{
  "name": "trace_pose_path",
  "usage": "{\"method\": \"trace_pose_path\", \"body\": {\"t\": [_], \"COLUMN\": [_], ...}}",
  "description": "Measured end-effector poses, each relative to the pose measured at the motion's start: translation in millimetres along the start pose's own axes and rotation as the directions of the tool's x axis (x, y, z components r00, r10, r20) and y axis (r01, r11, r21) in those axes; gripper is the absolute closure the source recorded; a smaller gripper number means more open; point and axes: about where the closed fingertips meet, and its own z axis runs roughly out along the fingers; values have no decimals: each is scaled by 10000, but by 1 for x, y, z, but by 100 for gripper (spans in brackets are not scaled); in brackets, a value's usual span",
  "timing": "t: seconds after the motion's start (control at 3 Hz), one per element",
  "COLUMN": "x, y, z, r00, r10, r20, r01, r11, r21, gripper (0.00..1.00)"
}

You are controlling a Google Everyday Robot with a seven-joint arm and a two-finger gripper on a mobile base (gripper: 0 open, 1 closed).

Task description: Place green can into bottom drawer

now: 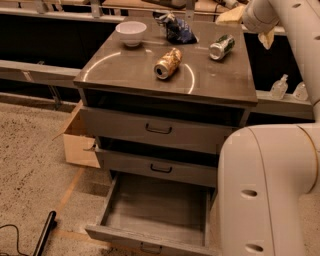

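My gripper should move to the green can next and close around the middle of its body (223, 46), behind the silver top of the can.
The green can (221, 47) lies on its side near the back right of the grey cabinet top (210, 82), its silver top facing me. My gripper (248, 26) hovers just above and to the right of it. Its tan fingers (231, 15) are apart and hold nothing. The bottom drawer (157, 205) is pulled out and open, a shallow grey box with nothing in it. The two drawers above it are closed.
An orange-gold can (167, 63) lies mid-top. A white bowl (131, 32) and a dark crumpled bag (175, 27) sit at the back. My white arm (265, 190) fills the lower right beside the drawer. A cardboard box (80, 145) stands left of the cabinet. Bottles (279, 87) stand behind right.
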Motion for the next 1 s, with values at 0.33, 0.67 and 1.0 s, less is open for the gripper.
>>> {"method": "trace_pose_path", "body": {"t": [0.33,0.67,1.0], "x": [12,16,21], "y": [23,44,63], "z": [9,17,28], "r00": [9918,9824,9733], "r10": [1205,1804,2241], "r20": [-424,-474,-495], "r01": [-1218,-1821,-2256], "r11": [9922,9827,9739], "r21": [-284,-331,-266], "gripper": [0,0,0]}}
